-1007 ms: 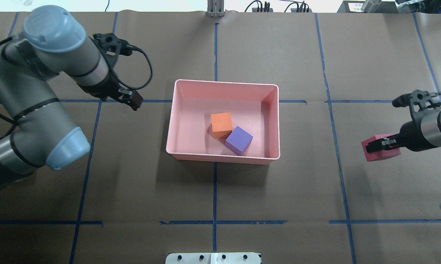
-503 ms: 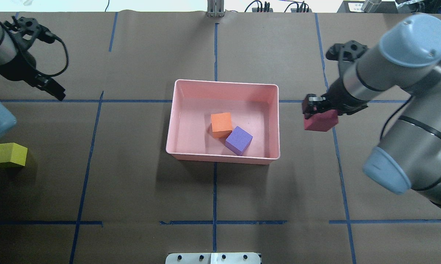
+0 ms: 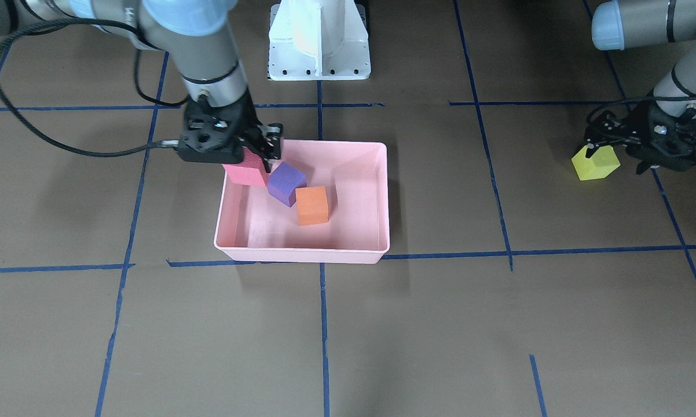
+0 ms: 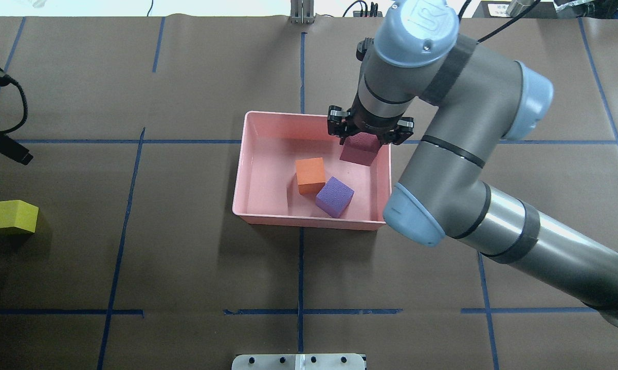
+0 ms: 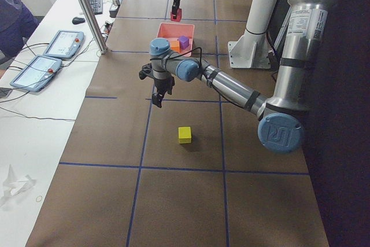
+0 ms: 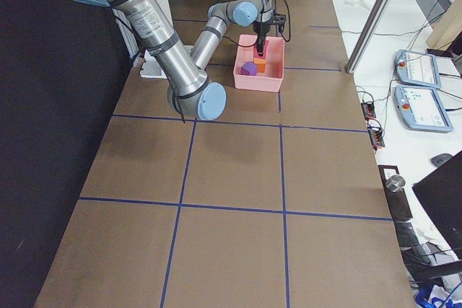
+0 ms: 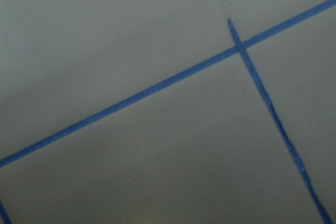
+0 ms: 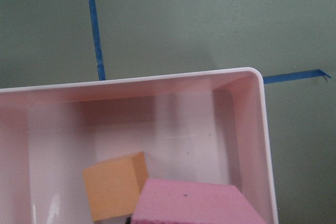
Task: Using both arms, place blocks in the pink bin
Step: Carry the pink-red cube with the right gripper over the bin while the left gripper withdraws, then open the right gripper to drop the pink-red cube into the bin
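Note:
The yellow-green block still lies on the table outside the pink bin. So next my left gripper closes on the upper part (image 3: 596, 157) of that block.
The pink bin (image 4: 288, 115) sits mid-table with the orange block (image 4: 310, 173) and the purple block (image 4: 334, 196) lying in it. My right gripper (image 4: 368, 136) is shut on the red block (image 4: 359, 151) and holds it just above the bin's far right corner. The right wrist view shows the red block (image 8: 199, 203), the orange block (image 8: 113, 184) and the bin's rim (image 8: 157, 80). The yellow-green block (image 4: 12, 217) lies on the table at the far left. My left gripper (image 4: 16, 152) is open and empty, beyond that block; its wrist view shows only table.
Blue tape lines (image 4: 301, 272) grid the brown table. The white pedestal base (image 3: 319, 40) stands behind the bin. Operator tablets (image 5: 63, 43) and a metal post (image 5: 87, 10) are at the table's far side.
My right arm has swung in from the right edge with the red block to above the bin. My left arm has drawn back from beside the bin to the table's left edge.

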You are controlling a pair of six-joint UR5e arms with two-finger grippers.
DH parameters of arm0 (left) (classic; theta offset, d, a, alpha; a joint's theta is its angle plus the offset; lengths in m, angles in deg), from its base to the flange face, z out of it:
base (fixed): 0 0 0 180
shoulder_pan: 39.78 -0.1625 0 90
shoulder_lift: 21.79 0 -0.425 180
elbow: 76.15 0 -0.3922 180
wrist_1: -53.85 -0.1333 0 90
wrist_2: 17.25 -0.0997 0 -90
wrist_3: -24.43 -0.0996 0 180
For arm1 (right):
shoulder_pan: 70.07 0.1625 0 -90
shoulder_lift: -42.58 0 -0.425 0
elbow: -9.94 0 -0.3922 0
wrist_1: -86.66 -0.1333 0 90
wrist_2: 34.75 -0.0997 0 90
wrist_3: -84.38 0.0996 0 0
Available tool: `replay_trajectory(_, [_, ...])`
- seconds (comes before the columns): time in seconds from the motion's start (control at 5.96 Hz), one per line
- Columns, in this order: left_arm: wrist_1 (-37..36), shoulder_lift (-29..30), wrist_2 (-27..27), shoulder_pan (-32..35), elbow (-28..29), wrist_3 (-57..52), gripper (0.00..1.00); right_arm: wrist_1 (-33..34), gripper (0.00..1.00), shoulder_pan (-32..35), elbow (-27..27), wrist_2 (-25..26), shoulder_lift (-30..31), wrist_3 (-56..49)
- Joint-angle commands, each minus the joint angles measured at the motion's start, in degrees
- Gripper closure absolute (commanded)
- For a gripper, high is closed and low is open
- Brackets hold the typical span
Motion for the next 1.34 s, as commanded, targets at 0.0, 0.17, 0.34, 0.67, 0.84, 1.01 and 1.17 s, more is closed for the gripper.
replay_trajectory(0.0, [4.91,-5.76,-0.01,0.08,-0.75,0.48,0.0,-2.66,0.0,-0.64,3.08,2.14,-1.39,0.61])
replay_trajectory(0.17, [5.0,-7.09,-0.01,0.08,-0.93,4.31,0.0,-2.48,0.0,0.15,2.99,1.53,-0.86,-0.71])
replay_trajectory(0.34, [9.87,-10.67,-0.1,0.08,-0.93,6.0,0.0,-2.39,0.0,2.76,2.73,-0.65,0.79,-5.25])
replay_trajectory(0.67, [24.09,-18.06,-0.45,-0.01,-0.14,19.01,0.0,-2.39,0.0,10.31,0.46,-6.27,7.28,-19.02])
replay_trajectory(0.84, [31.82,-18.95,-0.89,-0.62,2.82,28.86,0.0,-2.39,0.0,13.74,-0.95,-8.56,10.53,-25.09])
replay_trajectory(1.01, [37.55,-18.53,-1.41,-1.76,6.51,35.83,0.0,-2.39,0.0,16.04,-2.27,-10.06,13.0,-30.03])
replay_trajectory(1.17, [38.39,-18.26,-6.99,-7.08,6.89,41.29,0.0,-2.48,0.0,18.32,-3.42,-11.73,15.55,-34.6])
